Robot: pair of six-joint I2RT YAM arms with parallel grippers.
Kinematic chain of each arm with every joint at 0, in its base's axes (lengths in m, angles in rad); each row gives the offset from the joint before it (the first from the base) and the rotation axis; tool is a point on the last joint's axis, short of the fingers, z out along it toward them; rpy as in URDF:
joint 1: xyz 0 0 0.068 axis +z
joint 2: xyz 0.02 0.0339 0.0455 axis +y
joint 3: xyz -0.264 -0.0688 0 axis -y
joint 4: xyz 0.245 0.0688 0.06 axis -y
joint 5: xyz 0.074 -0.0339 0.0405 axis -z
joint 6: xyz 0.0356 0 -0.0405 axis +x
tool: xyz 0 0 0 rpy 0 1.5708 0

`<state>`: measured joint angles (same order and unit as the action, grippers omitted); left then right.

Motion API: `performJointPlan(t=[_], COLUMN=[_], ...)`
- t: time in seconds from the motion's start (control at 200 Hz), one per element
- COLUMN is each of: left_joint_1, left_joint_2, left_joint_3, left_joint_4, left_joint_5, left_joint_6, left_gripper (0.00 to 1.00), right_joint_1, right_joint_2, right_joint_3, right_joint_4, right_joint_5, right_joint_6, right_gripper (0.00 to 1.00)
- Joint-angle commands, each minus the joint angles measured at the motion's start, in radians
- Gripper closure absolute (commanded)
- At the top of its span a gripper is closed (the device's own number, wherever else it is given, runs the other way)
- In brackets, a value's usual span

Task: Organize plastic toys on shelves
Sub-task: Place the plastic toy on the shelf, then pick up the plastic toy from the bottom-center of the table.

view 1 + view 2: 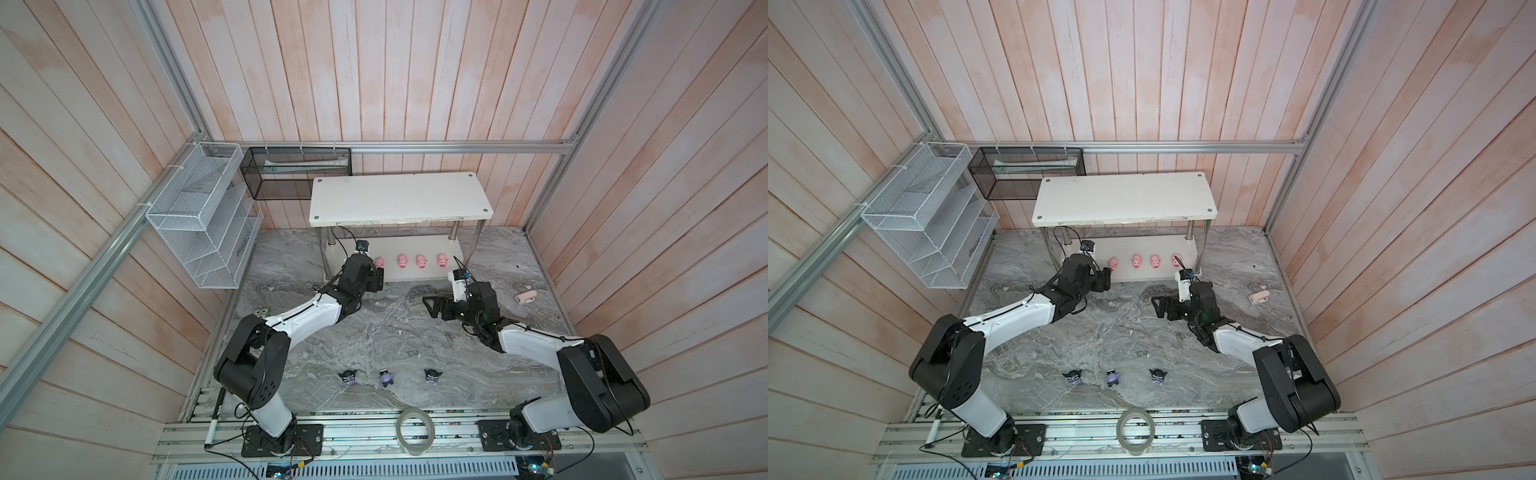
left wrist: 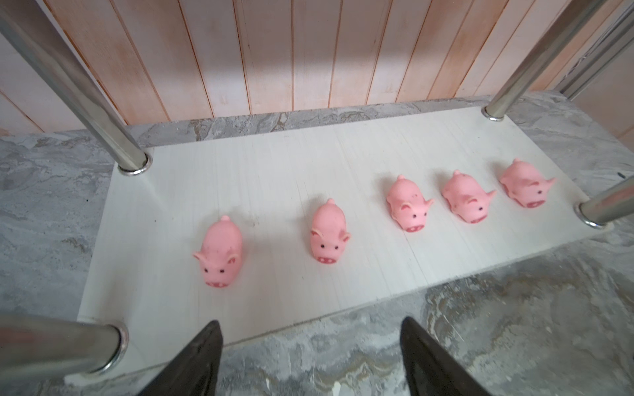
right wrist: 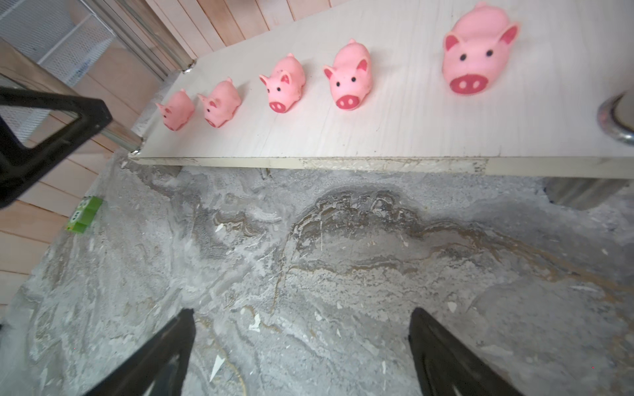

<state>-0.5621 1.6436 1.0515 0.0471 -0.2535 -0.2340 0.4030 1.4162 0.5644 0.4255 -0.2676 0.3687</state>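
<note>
Next, my right gripper needs to go to the black-purple figurine closest to it, the end one of the row, and close on the figurine's black head (image 1: 432, 373).
Several pink pigs (image 2: 329, 233) stand in a row, snouts outward, on the lower board (image 2: 274, 161) of the white two-tier shelves (image 1: 399, 199); the right wrist view shows the same pig row (image 3: 351, 79). My left gripper (image 2: 310, 322) hovers open and empty just off that board's front edge, before the leftmost pig (image 2: 222, 252). In a top view the left gripper (image 1: 380, 278) hides that pig. My right gripper (image 1: 432, 307) is open and empty over the marble table, right of centre. Three black-purple figurines (image 1: 348, 377) (image 1: 387, 377) (image 1: 432, 376) sit near the table's front.
A green toy (image 1: 262, 312) lies at the table's left edge and a small pink-white object (image 1: 526, 296) at the right. A white wire rack (image 1: 203, 216) and a black mesh basket (image 1: 296, 172) hang on the walls. A tape roll (image 1: 414, 430) rests on the front rail.
</note>
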Motion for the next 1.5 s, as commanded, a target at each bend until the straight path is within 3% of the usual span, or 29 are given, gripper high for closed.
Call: performJointPlan(t=[0.0,0.18,0.385,0.74,0.955,1.28,1.495], left_joint_1=[-0.027,-0.078,-0.103,-0.106,-0.105,-0.105,-0.105], left_joint_2=[-0.084,-0.202,-0.276,-0.295,-0.326,-0.332,-0.318], left_joint_3=[-0.051,-0.121,-0.151,-0.134,-0.151,-0.158,-0.15], left_joint_4=[-0.021,-0.045,-0.044,0.008,0.011,0.019,0.019], left_joint_5=[-0.049,-0.098,-0.137,-0.127,-0.134,-0.144,-0.138], left_joint_6=[-0.032,-0.069,-0.084,-0.102,-0.107,-0.099,-0.091], left_gripper=[0.18,0.18,0.18,0.18,0.18,0.18,0.18], right_joint_1=[0.01,0.139,0.384,0.69,0.753,0.78,0.78], right_joint_2=[-0.103,-0.328,-0.542,-0.603,-0.561,-0.562,-0.518], right_joint_3=[-0.043,-0.126,-0.187,-0.275,-0.287,-0.339,-0.339], right_joint_4=[-0.093,-0.269,-0.425,-0.527,-0.549,-0.497,-0.482], right_joint_5=[-0.023,0.102,0.3,0.505,0.576,0.588,0.581], right_joint_6=[-0.012,0.015,0.128,0.306,0.393,0.446,0.445], right_gripper=[0.02,0.02,0.02,0.02,0.02,0.04,0.16])
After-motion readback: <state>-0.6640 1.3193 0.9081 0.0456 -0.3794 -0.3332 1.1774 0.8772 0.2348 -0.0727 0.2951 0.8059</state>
